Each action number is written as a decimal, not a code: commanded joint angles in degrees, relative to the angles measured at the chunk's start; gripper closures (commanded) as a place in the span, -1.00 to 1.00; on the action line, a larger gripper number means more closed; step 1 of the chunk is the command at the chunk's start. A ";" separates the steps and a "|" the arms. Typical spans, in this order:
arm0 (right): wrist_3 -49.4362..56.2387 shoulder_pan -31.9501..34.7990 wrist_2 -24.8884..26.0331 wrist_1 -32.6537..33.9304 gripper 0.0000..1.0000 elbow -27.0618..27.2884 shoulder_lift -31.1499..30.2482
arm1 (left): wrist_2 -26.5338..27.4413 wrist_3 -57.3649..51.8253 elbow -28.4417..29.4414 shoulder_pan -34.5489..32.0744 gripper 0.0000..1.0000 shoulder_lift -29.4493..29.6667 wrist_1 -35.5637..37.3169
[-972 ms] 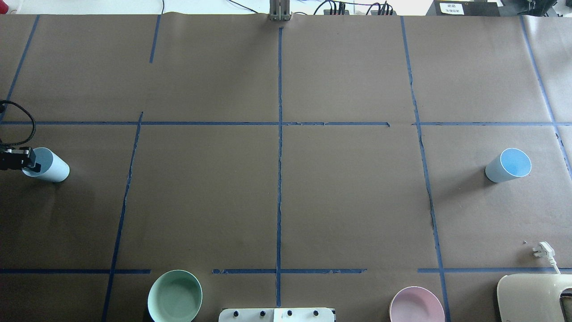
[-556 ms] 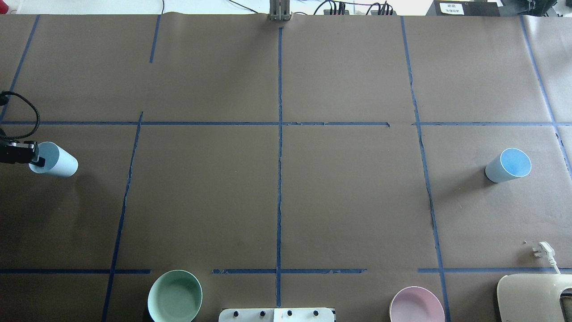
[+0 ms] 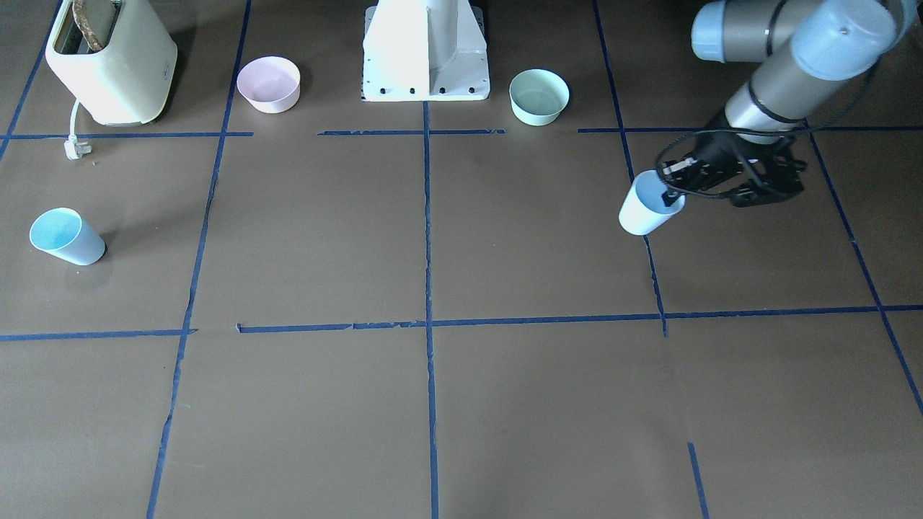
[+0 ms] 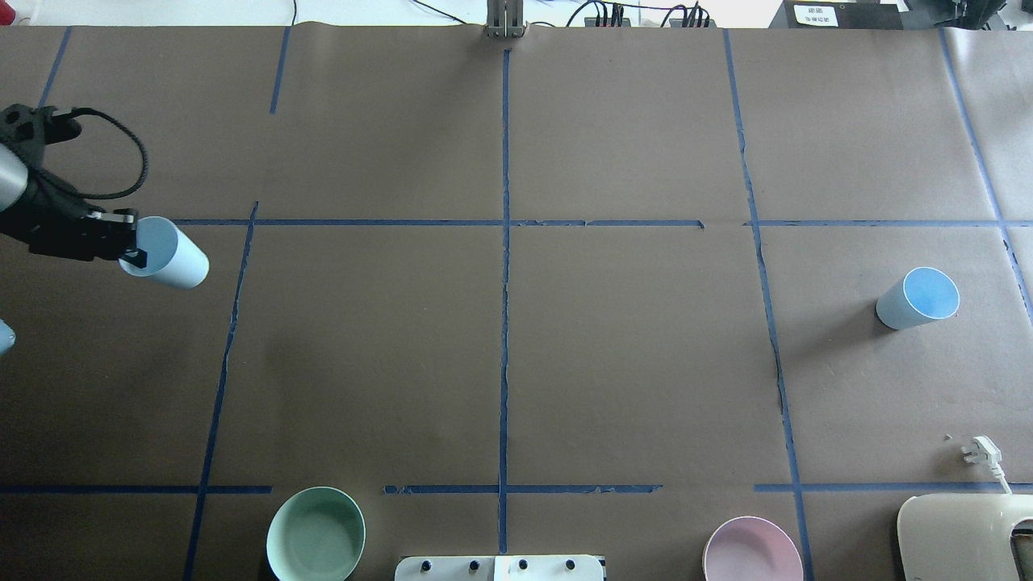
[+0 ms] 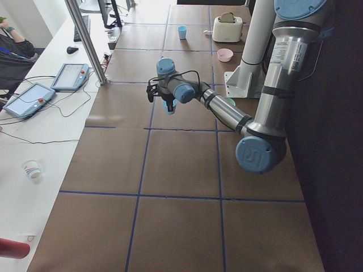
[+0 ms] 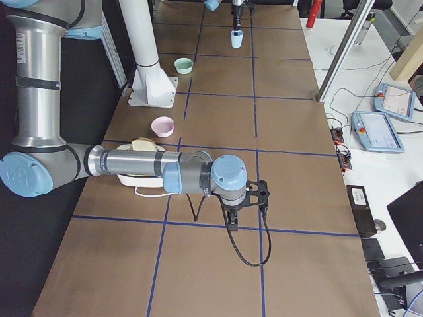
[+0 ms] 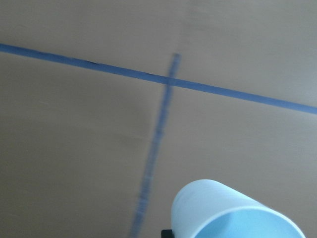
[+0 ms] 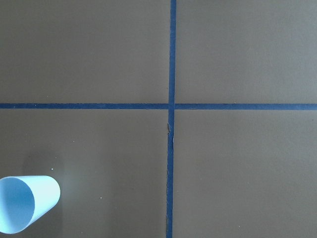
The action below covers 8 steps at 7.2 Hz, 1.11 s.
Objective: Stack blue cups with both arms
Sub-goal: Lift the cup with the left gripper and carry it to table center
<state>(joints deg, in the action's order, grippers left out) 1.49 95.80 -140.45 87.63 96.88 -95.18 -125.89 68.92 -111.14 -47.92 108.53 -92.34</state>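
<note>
Next, my left hand releases the pale-blue cup on the middle blue tape line [image 3: 429, 226] in front of the white pedestal.
My left gripper [image 4: 129, 252] is shut on the rim of one pale-blue cup [image 4: 168, 257] and holds it upright above the table's left side. This cup also shows in the front-facing view [image 3: 644, 207], under the gripper [image 3: 674, 189], and at the bottom of the left wrist view [image 7: 233, 213]. The second blue cup [image 4: 917, 298] stands on the table at the far right, apart from both arms; it also shows in the right wrist view [image 8: 25, 203]. My right gripper [image 6: 231, 218] shows only in the exterior right view, so I cannot tell its state.
A mint-green bowl [image 4: 315, 533] and a pink bowl [image 4: 752, 553] sit at the near edge, either side of the white pedestal [image 3: 425, 50]. A cream toaster [image 4: 964, 537] with its plug [image 4: 980, 452] stands at the near right corner.
My left gripper has carried its cup to the right and toward the far side of the table. The second cup and the bowls have not moved.
</note>
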 commanded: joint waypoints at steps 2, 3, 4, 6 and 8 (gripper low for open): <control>0.00 0.00 -0.79 0.00 -1.00 -0.11 -0.09 | 12.24 15.17 4.41 15.92 1.00 18.61 10.16; 0.00 0.00 -0.79 0.00 -1.00 -0.11 -0.09 | 12.34 15.89 5.92 17.93 1.00 21.26 9.38; 0.00 0.00 -0.79 0.00 -1.00 -0.11 -0.09 | 12.34 15.90 8.63 18.39 1.00 23.20 6.93; 0.00 0.00 -0.79 0.09 -1.00 -0.29 -0.18 | 12.34 15.90 13.73 19.88 1.00 25.22 4.45; 0.00 0.00 -0.88 0.09 -1.00 -0.11 -0.18 | 12.51 15.90 17.69 19.88 1.00 25.85 0.43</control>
<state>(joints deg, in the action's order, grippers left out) 1.50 95.80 -141.30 87.71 96.67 -95.35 -113.48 84.80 -96.05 -28.15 133.97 -89.31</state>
